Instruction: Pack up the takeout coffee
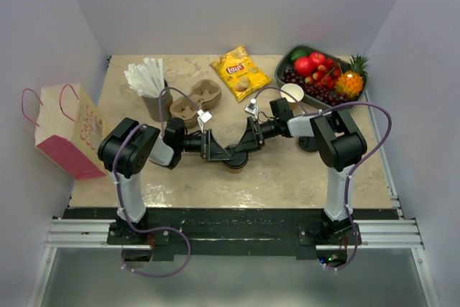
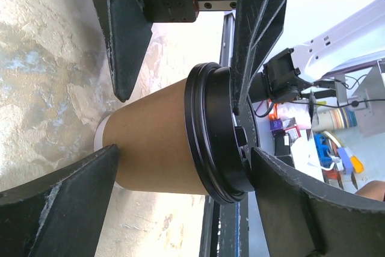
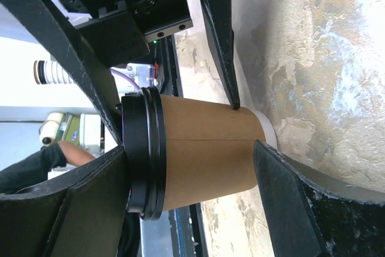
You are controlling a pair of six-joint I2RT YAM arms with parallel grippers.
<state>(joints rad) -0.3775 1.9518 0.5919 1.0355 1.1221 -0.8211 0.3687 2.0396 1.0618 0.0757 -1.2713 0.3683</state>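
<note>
My left gripper will move over to the cardboard cup carrier next, and there it should close on the carrier's middle divider [image 1: 195, 102] between its cup hollows.
The takeout coffee [image 1: 235, 159], a tan cup with a black lid, stands upright on the table between the two arms. My left gripper [image 1: 220, 150] reaches it from the left and my right gripper [image 1: 249, 141] from the right. In the left wrist view the left gripper [image 2: 183, 154] is spread wide over the cup [image 2: 156, 142], with one finger on top of the lid [image 2: 219, 136] and the other beside the base. In the right wrist view the right gripper [image 3: 189, 148] spans the cup [image 3: 204, 154] the same way, lid to base. Neither lifts it.
A pink and white paper bag [image 1: 68, 131] stands at the left edge. Behind the arms are a holder of white straws [image 1: 147, 80], a cardboard cup carrier [image 1: 195, 100], a Lay's chip bag [image 1: 239, 72], a lidless cup [image 1: 292, 93] and a tray of fruit [image 1: 320, 73].
</note>
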